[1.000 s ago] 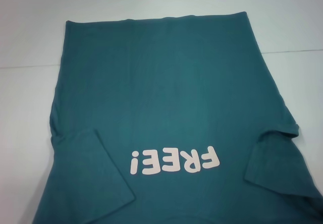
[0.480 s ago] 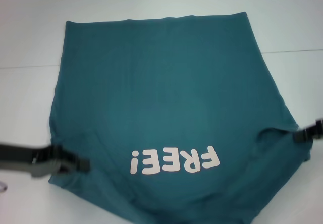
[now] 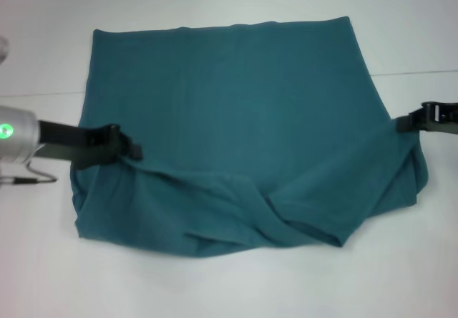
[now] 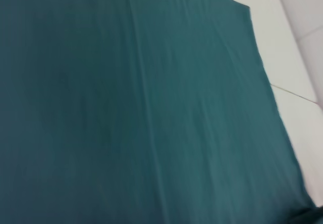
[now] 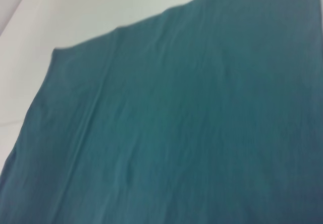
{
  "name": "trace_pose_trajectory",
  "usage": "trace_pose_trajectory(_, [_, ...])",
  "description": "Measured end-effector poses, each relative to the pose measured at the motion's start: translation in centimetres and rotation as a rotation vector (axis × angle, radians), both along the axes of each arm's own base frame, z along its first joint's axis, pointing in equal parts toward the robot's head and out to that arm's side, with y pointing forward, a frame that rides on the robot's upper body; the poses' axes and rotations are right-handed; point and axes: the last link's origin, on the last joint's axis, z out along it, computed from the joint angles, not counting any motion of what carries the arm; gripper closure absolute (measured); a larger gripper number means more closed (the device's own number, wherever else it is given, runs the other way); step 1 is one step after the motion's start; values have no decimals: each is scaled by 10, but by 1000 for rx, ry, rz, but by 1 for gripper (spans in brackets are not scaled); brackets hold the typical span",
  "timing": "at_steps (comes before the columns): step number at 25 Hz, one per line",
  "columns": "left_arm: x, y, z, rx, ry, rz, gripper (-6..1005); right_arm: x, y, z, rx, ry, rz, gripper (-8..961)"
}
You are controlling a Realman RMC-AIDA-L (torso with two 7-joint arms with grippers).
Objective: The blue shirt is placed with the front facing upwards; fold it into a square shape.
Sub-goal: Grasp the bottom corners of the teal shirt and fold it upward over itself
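My right gripper is going to release the end of the blue shirt's fold on the shirt's edge [image 3: 369, 87], beside the thin seam line of the table.
The blue shirt [image 3: 236, 110] lies on the white table, with its near part folded up over the middle in a loose, wrinkled band [image 3: 243, 207]. Only plain teal shows; the print, sleeves and collar are hidden. My left gripper [image 3: 132, 150] grips the fold's left end at the shirt's left edge. My right gripper [image 3: 405, 122] grips the fold's right end at the right edge. The left wrist view [image 4: 141, 108] and the right wrist view [image 5: 192, 113] are filled with flat teal cloth, with no fingers in sight.
The white table [image 3: 215, 282] surrounds the shirt, with a thin seam line [image 3: 43, 94] running across it. The left arm's grey wrist with a green light [image 3: 7, 130] sits at the left edge, over the table.
Both grippers came in at the shirt's near sides, took hold and carried the near part away from me. The "FREE!" print and sleeves are now folded under.
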Motion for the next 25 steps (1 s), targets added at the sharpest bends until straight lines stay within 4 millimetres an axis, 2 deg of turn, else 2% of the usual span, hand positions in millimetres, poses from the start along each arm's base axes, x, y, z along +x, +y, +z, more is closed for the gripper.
trace_pose_trajectory(6, [20,31,-17,101,76,-25,947,-12,33,-23,62,-74,23,932])
trace_pose_trajectory(11, [29,47,-30,194,176,-65,946,-23,54,-31,132,-168,68,933])
trace_pose_trajectory(20, [41,62,-45,307,302,-158,947,-32,74,-53,159,-330,159,914])
trace_pose_trajectory(25, [46,68,-48,371,349,-196,948,-39,86,-55,204,-381,185,901])
